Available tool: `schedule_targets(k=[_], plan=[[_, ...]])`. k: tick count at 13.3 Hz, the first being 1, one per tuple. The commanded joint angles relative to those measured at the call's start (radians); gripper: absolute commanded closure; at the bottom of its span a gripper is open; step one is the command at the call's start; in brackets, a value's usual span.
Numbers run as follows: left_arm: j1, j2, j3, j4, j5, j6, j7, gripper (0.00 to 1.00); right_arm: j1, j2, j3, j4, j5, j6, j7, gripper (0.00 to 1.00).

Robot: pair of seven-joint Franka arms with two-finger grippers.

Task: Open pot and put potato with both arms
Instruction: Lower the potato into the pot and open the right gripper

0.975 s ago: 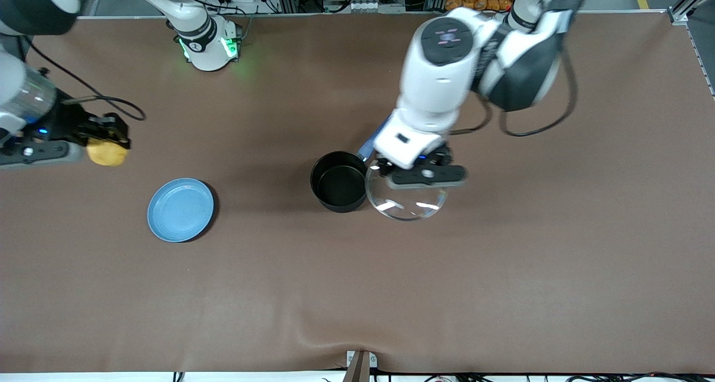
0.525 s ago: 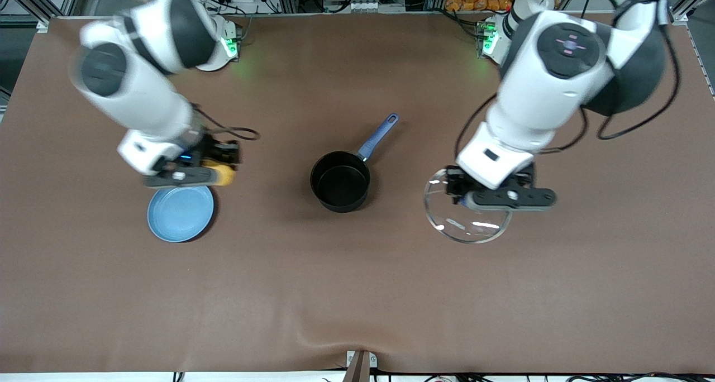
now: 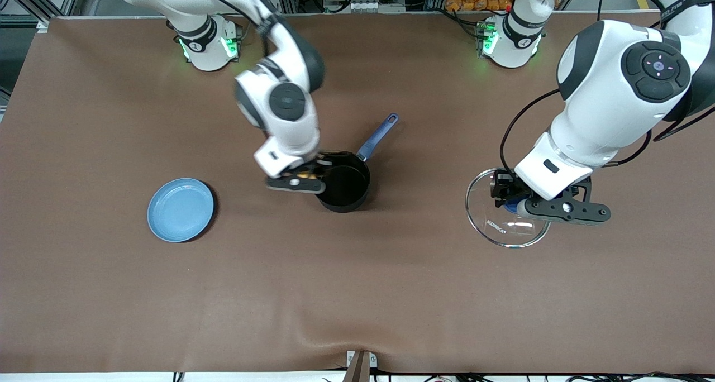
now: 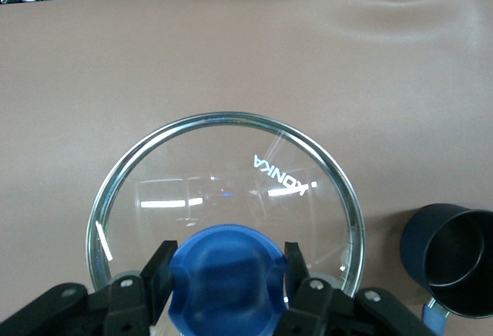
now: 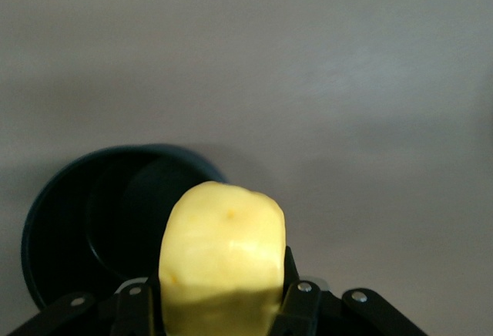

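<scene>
The robot's right gripper needs to release the yellow potato on the bottom of the open black pot point(image 3: 343, 184) point(image 5: 132, 224) with the blue handle. The potato is now over the pot's rim.
The black pot point(image 3: 342, 187) stands open mid-table, its blue handle point(image 3: 379, 137) pointing toward the robots' bases. It also shows in the right wrist view point(image 5: 92, 220) and the left wrist view point(image 4: 454, 263). My right gripper point(image 3: 304, 176) is shut on the yellow potato point(image 5: 222, 263) over the pot's rim at the right arm's side; in the front view only a sliver of potato point(image 3: 305, 176) shows. My left gripper point(image 3: 505, 203) is shut on the blue knob point(image 4: 228, 278) of the glass lid point(image 3: 503, 225), held over the table toward the left arm's end.
A light-blue plate point(image 3: 180, 209) lies on the brown table toward the right arm's end. The table's front edge has a small bracket point(image 3: 360, 362) at its middle.
My right gripper has carried the potato from beside the plate to over the pot's rim. My left gripper has carried the lid farther from the pot toward the left arm's end.
</scene>
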Motion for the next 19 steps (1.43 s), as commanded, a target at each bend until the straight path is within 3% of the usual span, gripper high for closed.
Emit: schedule_targets(k=[1, 12, 14, 15, 16, 17, 19], plan=[[0.024, -0.030, -0.009, -0.027, -0.017, -0.019, 0.076, 1.00, 0.030, 0.081, -0.011, 0.030, -0.025, 0.050, 0.030, 1.00], [0.121, -0.025, -0.009, -0.126, -0.017, 0.007, 0.166, 1.00, 0.064, 0.210, -0.009, 0.031, -0.017, 0.231, 0.079, 1.00], [0.123, -0.023, -0.009, -0.140, -0.017, 0.019, 0.183, 1.00, 0.064, 0.218, -0.009, 0.031, -0.017, 0.237, 0.079, 0.73], [0.124, -0.023, -0.009, -0.157, -0.017, 0.035, 0.185, 1.00, 0.064, 0.218, -0.009, 0.031, -0.017, 0.237, 0.079, 0.49], [0.124, -0.023, -0.009, -0.171, -0.017, 0.050, 0.185, 1.00, 0.064, 0.218, -0.009, 0.031, -0.017, 0.237, 0.079, 0.40], [0.124, -0.022, -0.009, -0.188, -0.017, 0.073, 0.185, 1.00, 0.064, 0.218, -0.009, 0.031, -0.017, 0.237, 0.079, 0.14], [0.124, -0.023, -0.008, -0.243, -0.017, 0.136, 0.186, 1.00, 0.060, 0.215, -0.009, 0.031, -0.017, 0.236, 0.079, 0.01]])
